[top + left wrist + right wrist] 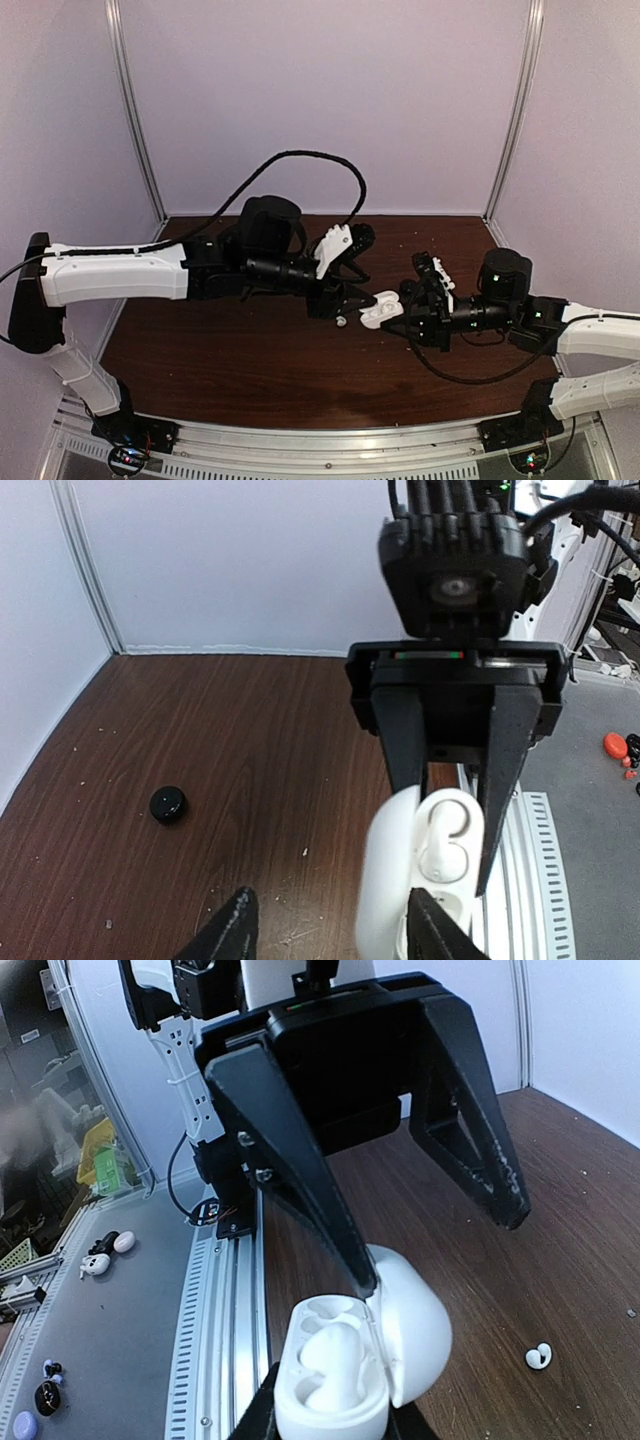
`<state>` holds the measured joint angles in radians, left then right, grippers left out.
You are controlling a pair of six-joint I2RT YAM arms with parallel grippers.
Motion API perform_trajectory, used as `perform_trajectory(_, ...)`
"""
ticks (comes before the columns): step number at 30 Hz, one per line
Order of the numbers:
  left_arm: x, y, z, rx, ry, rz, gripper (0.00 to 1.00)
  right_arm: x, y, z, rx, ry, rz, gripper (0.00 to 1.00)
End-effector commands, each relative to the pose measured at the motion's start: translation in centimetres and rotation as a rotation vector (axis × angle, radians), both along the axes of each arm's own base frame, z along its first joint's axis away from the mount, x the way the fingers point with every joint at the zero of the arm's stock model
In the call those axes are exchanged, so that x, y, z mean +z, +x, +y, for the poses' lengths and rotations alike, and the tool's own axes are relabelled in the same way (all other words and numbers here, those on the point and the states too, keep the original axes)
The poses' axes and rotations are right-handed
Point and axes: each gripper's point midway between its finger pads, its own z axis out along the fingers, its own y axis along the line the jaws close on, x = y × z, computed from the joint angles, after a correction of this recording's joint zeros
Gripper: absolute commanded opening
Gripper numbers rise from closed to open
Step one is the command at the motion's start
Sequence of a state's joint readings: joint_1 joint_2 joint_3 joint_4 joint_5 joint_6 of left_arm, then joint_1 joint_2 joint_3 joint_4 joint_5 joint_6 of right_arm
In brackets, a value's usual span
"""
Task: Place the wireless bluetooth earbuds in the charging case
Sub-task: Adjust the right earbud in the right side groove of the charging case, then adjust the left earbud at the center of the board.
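The left gripper should next move down to the loose white earbud's stem [341, 321] on the wood table and close there, because one socket still needs it.
The white charging case [330, 1400] hangs above the table with its lid [415, 1325] swung open, and my right gripper [330, 1422] is shut on its base. One white earbud [335, 1350] lies in a socket; the other socket is hidden. Another white earbud [538, 1356] lies on the wood, seen from above as a pale speck [342, 321] under the left gripper. My left gripper [438, 1248] faces the case with its jaws apart and nothing between them. One finger [300, 1190] rests at the lid's hinge edge. In the left wrist view the case [390, 880] overlaps one left fingertip [430, 930].
A black round puck [168, 803] sits on the wood table [200, 720] to the left. The slotted metal rail [215, 1290] runs along the table's near edge just beside the case. White enclosure walls [320, 100] close the back and sides.
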<state>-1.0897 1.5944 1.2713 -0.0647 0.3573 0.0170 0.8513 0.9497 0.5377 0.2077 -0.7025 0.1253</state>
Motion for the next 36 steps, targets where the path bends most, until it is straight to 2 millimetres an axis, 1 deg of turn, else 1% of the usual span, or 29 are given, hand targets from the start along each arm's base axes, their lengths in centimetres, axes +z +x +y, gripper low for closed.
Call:
perform_trajectory(1, 1.8, 1.0, 0.4, 0.023, -0.056, -0.014, 0.5, 2.2, -0.4, 0.3, 0.039, 0.041, -0.056, 0.0)
perform_trajectory(4, 1.9, 1.5, 0.6, 0.042, -0.061, 0.017, 0.48, 2.2, -0.5, 0.3, 0.043, 0.041, -0.063, 0.0)
perform_trajectory(8, 1.7, 1.0, 0.6, 0.01, -0.055, 0.015, 0.48, 2.4, -0.5, 0.3, 0.042, 0.044, -0.068, 0.0)
perform_trajectory(12, 2.9, 0.1, 1.5, -0.035, -0.095, 0.012, 0.57, 1.9, 0.2, 0.2, 0.003, 0.025, -0.051, 0.0)
perform_trajectory(13, 3.7, 0.0, 1.8, -0.054, -0.13, 0.003, 0.59, 1.7, 0.4, 0.1, -0.01, 0.017, -0.047, 0.0)
perform_trajectory(14, 4.0, 0.1, 2.3, -0.067, -0.152, 0.006, 0.61, 1.5, 0.7, 0.1, -0.022, 0.013, -0.041, 0.0)
perform_trajectory(16, 4.5, 0.7, 3.5, -0.069, -0.183, 0.031, 0.63, 1.2, 1.0, 0.1, -0.034, 0.011, -0.022, 0.0)
perform_trajectory(17, 4.9, 1.6, 4.3, -0.056, -0.203, 0.035, 0.63, 1.1, 1.1, 0.2, -0.037, 0.015, -0.015, 0.0)
perform_trajectory(19, 4.6, 2.9, 5.3, -0.018, -0.211, 0.046, 0.64, 1.0, 1.1, 0.2, -0.04, 0.022, -0.005, 0.0)
perform_trajectory(21, 3.3, 4.6, 6.0, 0.026, -0.195, 0.061, 0.62, 1.2, 1.1, 0.1, -0.043, 0.034, -0.005, 0.0)
perform_trajectory(22, 2.2, 5.7, 6.2, 0.06, -0.174, 0.068, 0.61, 1.5, 1.2, 0.1, -0.046, 0.041, -0.01, 0.0)
perform_trajectory(24, -0.4, 7.8, 6.2, 0.122, -0.114, 0.079, 0.58, 1.8, 1.3, 0.0, -0.05, 0.047, -0.013, 0.0)
perform_trajectory(27, -4.5, 10.6, 5.3, 0.148, -0.016, 0.103, 0.55, 2.2, 1.4, -0.3, -0.052, 0.054, -0.018, 0.0)
perform_trajectory(29, -7.4, 11.8, 4.4, 0.126, 0.056, 0.09, 0.53, 2.2, 1.5, -0.5, -0.058, 0.06, -0.018, 0.0)
perform_trajectory(30, -8.5, 12.3, 3.8, 0.105, 0.08, 0.075, 0.52, 2.3, 1.5, -0.5, -0.058, 0.063, -0.02, 0.0)
perform_trajectory(32, -11.2, 13.0, 2.9, 0.088, 0.14, 0.1, 0.5, 2.5, 1.5, -0.7, -0.058, 0.068, -0.02, 0.0)
perform_trajectory(36, -13.8, 14.6, 1.4, 0.069, 0.192, 0.098, 0.47, 2.7, 1.4, -0.9, -0.055, 0.082, -0.02, 0.0)
